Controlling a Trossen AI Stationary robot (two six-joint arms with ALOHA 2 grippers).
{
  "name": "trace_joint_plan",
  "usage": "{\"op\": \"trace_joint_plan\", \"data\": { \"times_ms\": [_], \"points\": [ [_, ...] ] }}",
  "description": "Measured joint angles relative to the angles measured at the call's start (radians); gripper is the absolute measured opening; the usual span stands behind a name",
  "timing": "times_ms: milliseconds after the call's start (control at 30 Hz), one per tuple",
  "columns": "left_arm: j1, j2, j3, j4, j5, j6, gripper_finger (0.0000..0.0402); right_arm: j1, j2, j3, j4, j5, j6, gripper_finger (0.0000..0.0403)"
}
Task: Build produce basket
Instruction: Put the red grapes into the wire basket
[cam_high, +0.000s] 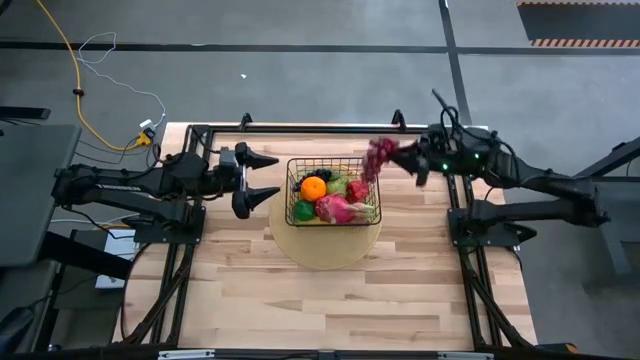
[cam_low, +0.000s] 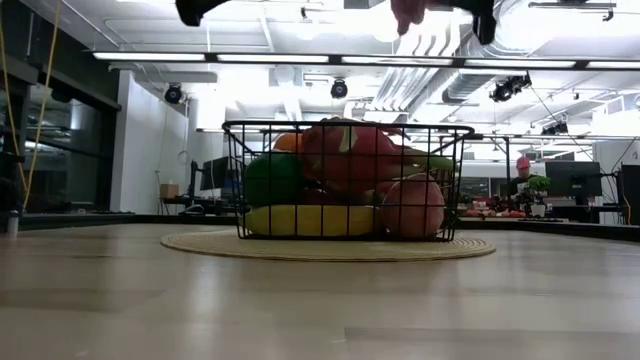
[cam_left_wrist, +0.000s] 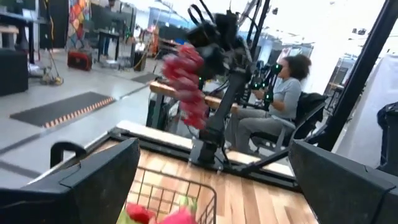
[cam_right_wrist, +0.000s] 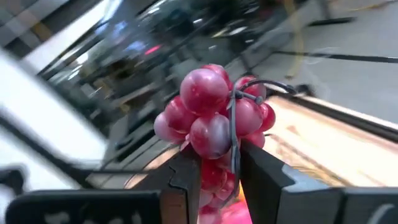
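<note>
The robot's right gripper will release the red grapes on the red fruit (cam_high: 359, 180) beyond the pink dragon fruit in the basket.
The black wire basket (cam_high: 333, 192) stands on a round pale disc (cam_high: 325, 250) in the middle of the table. In it lie an orange (cam_high: 313, 187), a green ball (cam_high: 304, 210), a pink dragon fruit (cam_high: 338, 208), a banana (cam_low: 310, 220) and a peach (cam_low: 412, 205). My right gripper (cam_high: 397, 155) is shut on a bunch of red grapes (cam_high: 380, 157), high over the basket's far right corner. My left gripper (cam_high: 262, 177) stands open just left of the basket, pointing level at it, with nothing between its fingers. My right gripper pinches the grape bunch between its two fingers (cam_right_wrist: 264, 174) at the bunch's near end (cam_right_wrist: 214, 177). The rest of the bunch (cam_right_wrist: 211, 118) sticks out past the fingertips. The fingers come level from the table's right side. The bunch is lifted clear of the basket and the table.
Bare wood (cam_high: 330, 300) fills the near half of the table. A person (cam_left_wrist: 283, 99) sits beyond the table's right side, behind the right arm. Black frame rails run along the table's far and side edges (cam_high: 300, 128).
</note>
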Motion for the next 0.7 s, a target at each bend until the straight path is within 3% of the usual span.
{"op": "trace_joint_plan", "data": {
  "times_ms": [200, 500, 700],
  "points": [
    [0.0, 0.0, 0.0, 0.05, 0.0, -0.015, 0.04, 0.127, 0.006, 0.0, 0.019, 0.03, -0.071, 0.0087],
    [0.0, 0.0, 0.0, 0.058, -0.001, -0.015, 0.04, 0.143, 0.017, 0.004, 0.011, 0.054, -0.117, 0.0087],
    [0.0, 0.0, 0.0, 0.055, -0.001, -0.017, 0.04, 0.143, 0.173, 0.142, -0.138, 0.054, -0.23, 0.0087]
  ]
}}
